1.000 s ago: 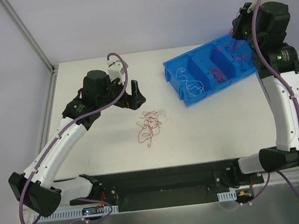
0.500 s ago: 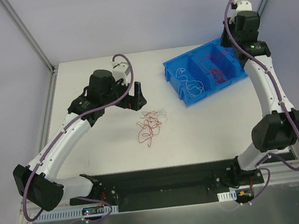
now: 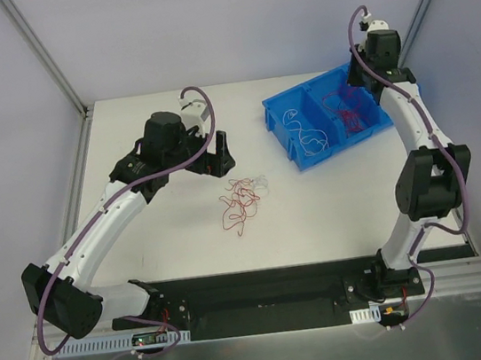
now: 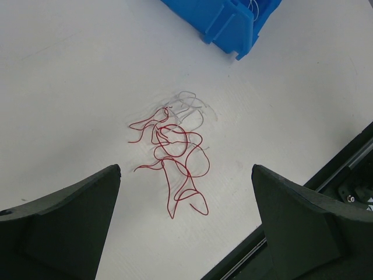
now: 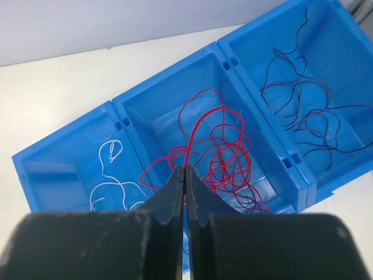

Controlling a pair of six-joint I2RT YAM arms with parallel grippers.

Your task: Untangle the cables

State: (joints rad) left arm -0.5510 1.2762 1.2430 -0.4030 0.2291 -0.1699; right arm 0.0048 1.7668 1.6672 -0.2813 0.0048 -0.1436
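Note:
The robot's left gripper needs to next move to the near-side loop (image 3: pixel 240 231) (image 4: pixel 197 196) of the red cables, the one nearest the black rail, and close there.
A loose tangle of red cables (image 3: pixel 239 200) with a few pale strands lies mid-table; the left wrist view shows that tangle (image 4: pixel 175 154) flat on the white surface. My left gripper (image 3: pixel 218 154) hovers just behind it, open, and nothing is between the left gripper's (image 4: pixel 185 169) wide-set fingers. My right gripper (image 5: pixel 185 169) is shut above the blue bin's middle compartment, with a red cable (image 5: pixel 201 119) rising from its fingertips. From the top view the right gripper (image 3: pixel 362 73) is over the bin's far end.
The blue bin (image 3: pixel 280 107) at the back right has three compartments: white cables (image 5: pixel 113 175) in the left, red in the middle, dark cables (image 5: pixel 303 111) in the right. The bin's corner (image 4: pixel 224 20) shows beyond the tangle. A black rail (image 3: pixel 265 288) borders the table's near edge.
The right arm has swung down and to the left, covering the bin's right end, its gripper still shut. The left gripper edged slightly right toward the tangle and then held still.

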